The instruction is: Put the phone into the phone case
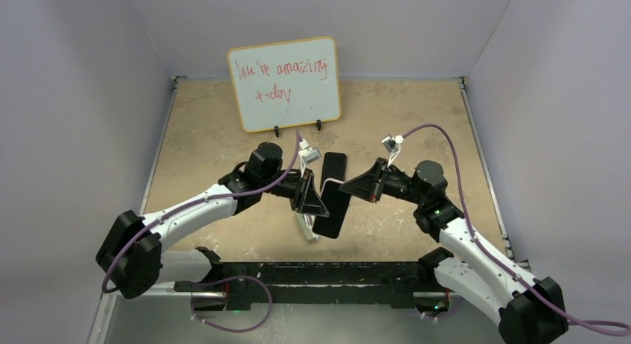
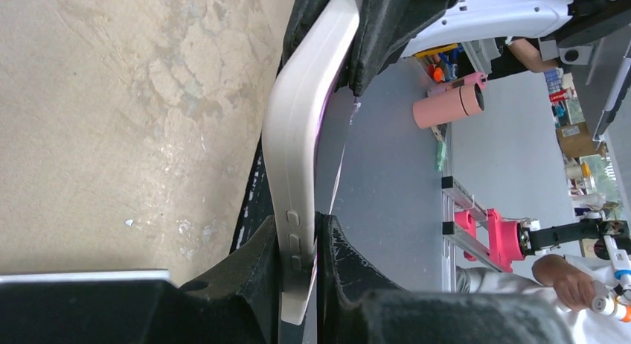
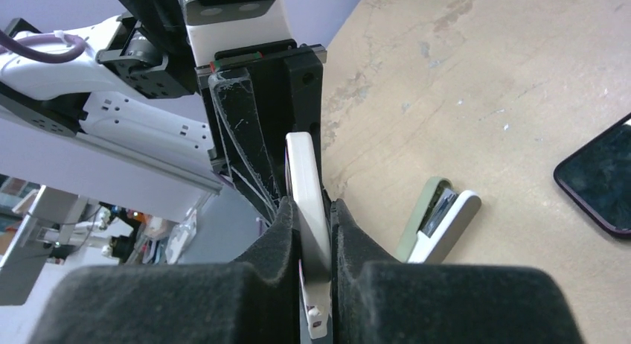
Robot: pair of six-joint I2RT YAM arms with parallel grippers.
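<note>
The purple edge of the phone shows at the phone case's rounded corner, so the robot's left gripper needs to leave the side buttons and pinch that corner [image 1: 326, 182].
The whitish phone case [image 1: 332, 210] is held off the table between both grippers and looks dark from above. My left gripper [image 1: 312, 199] is shut on one long edge; in the left wrist view its jaws [image 2: 301, 247] pinch the case [image 2: 301, 135] by the side buttons. My right gripper [image 1: 350, 189] is shut on the opposite edge; in the right wrist view [image 3: 314, 232] the case [image 3: 305, 180] stands edge-on between the pads. The dark phone [image 1: 334, 165] lies flat on the table just behind the case, also at the right wrist view's right edge [image 3: 599, 184].
A small grey-and-white stapler [image 1: 306, 231] lies on the table under the case, seen also in the right wrist view [image 3: 439, 221]. A whiteboard [image 1: 284, 83] with red writing stands at the back. Walls enclose the tan table on three sides.
</note>
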